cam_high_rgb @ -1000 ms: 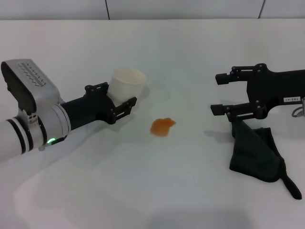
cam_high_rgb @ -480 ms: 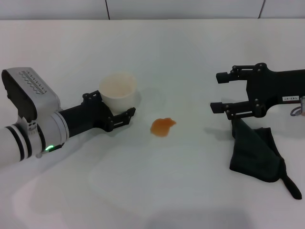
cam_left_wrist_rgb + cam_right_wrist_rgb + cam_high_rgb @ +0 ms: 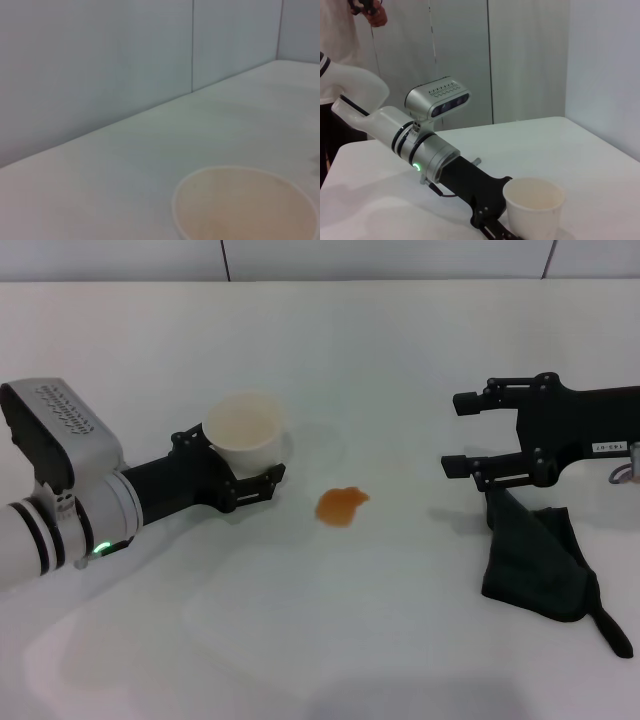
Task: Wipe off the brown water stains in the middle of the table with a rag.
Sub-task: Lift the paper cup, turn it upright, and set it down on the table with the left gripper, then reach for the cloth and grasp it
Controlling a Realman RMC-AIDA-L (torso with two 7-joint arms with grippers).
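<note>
My right gripper is to close on the bunched edge (image 3: pixel 569 546) of the dark grey rag, between the rag's thin loose end and the short corner nearby.
The brown water stain (image 3: pixel 342 505) is a small orange-brown blot in the middle of the white table (image 3: pixel 360 350). The dark grey rag (image 3: pixel 538 560) lies crumpled at the right, its top corner just under my right gripper's lower finger. My right gripper (image 3: pixel 452 435) is open and empty, pointing towards the stain. My left gripper (image 3: pixel 233 462) is shut on a white cup (image 3: pixel 243 432), upright, left of the stain. The cup also shows in the left wrist view (image 3: pixel 245 200) and in the right wrist view (image 3: pixel 535 202), where it is held by the left arm (image 3: pixel 445 160).
A grey panelled wall (image 3: pixel 125 60) runs behind the table's far edge. A person (image 3: pixel 340 35) stands beyond the table in the right wrist view. Bare tabletop lies between the stain and the rag.
My left gripper has drawn the cup back to the left and slightly down, and the cup now sits more upright. The right arm, rag and stain have not moved.
</note>
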